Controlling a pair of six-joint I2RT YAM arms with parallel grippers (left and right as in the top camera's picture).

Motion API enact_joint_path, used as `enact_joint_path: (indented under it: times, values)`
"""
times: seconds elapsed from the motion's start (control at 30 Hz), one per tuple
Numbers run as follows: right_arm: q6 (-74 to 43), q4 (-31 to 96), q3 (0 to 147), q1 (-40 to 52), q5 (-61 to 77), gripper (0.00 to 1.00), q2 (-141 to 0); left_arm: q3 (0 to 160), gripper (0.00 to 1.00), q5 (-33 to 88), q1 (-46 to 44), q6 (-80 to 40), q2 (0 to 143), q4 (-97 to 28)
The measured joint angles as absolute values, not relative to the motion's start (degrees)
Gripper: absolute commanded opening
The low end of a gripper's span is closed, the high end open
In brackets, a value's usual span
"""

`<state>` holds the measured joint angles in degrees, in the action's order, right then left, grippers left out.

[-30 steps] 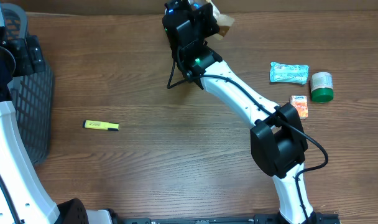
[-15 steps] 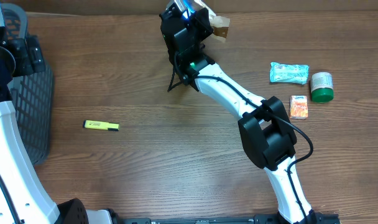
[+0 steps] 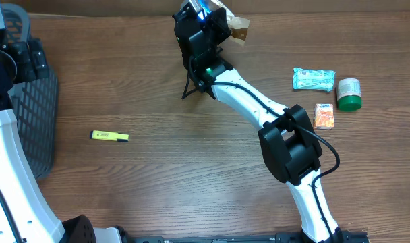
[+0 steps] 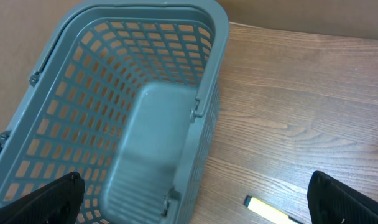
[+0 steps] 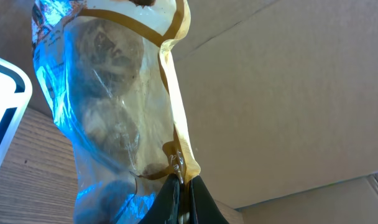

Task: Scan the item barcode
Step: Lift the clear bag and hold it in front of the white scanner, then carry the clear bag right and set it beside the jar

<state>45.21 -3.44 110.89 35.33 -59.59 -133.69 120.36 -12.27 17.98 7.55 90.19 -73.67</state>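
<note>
I need to release the clear plastic bag from my right gripper over the small orange box point(image 3: 314, 119), with the bag's top overlapping the teal packet. The bag is now held at the table's far edge.
My right gripper point(image 5: 181, 193) is shut on the side edge of a clear plastic bag with tan edging point(image 5: 114, 106), which rises upright above the fingers. Blue light glints on the bag's left side. From overhead, the bag point(image 3: 239, 28) is held at the table's far edge, just right of the right wrist. A white device with a dark outline point(image 5: 1, 106) shows at the left edge of the right wrist view. My left gripper point(image 4: 195, 199) hangs open and empty over the grey basket point(image 4: 207, 74).
A yellow highlighter point(image 3: 109, 136) lies left of centre, also seen beside the basket point(image 4: 270, 210). At the right lie a teal packet point(image 3: 313, 79), a green-capped bottle point(image 3: 348, 93) and a small orange box point(image 3: 324, 115). The basket point(image 3: 36, 108) stands at the left edge. A cardboard wall backs the table.
The right arm shifted slightly left and toward the far edge with the bag, then stayed still. The left arm has not moved.
</note>
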Motion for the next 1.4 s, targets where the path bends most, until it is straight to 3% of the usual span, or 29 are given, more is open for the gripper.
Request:
enact_joint_path:
  times: [0.63,0.73,0.83,1.03,1.2,1.4]
  values:
    - [42.4,-1.6,110.9,38.3,-65.2,0.04,-133.3,120.4,1.0,-12.3,18.0,7.6,90.2,-73.7]
    - [37.7,8.4,110.4,38.7,-65.2,0.04,-128.8,120.4,1.0,-12.3,18.0,7.6,90.2,-73.6]
    - [28.2,28.0,110.2,38.7,-61.6,0.04,-120.1,120.4,1.0,-12.3,18.0,7.6,90.2,-73.7]
    - [5.8,54.5,110.6,34.9,-42.9,0.04,-100.8,120.4,1.0,-12.3,18.0,7.6,90.2,-73.6]
    - [-6.3,66.9,111.3,22.2,-22.8,0.04,-92.0,120.4,1.0,-12.3,18.0,7.7,90.2,-73.7]
    - [-11.4,76.9,110.7,3.7,-3.9,0.04,-93.3,120.4,1.0,-12.3,18.0,7.7,90.2,-73.7]
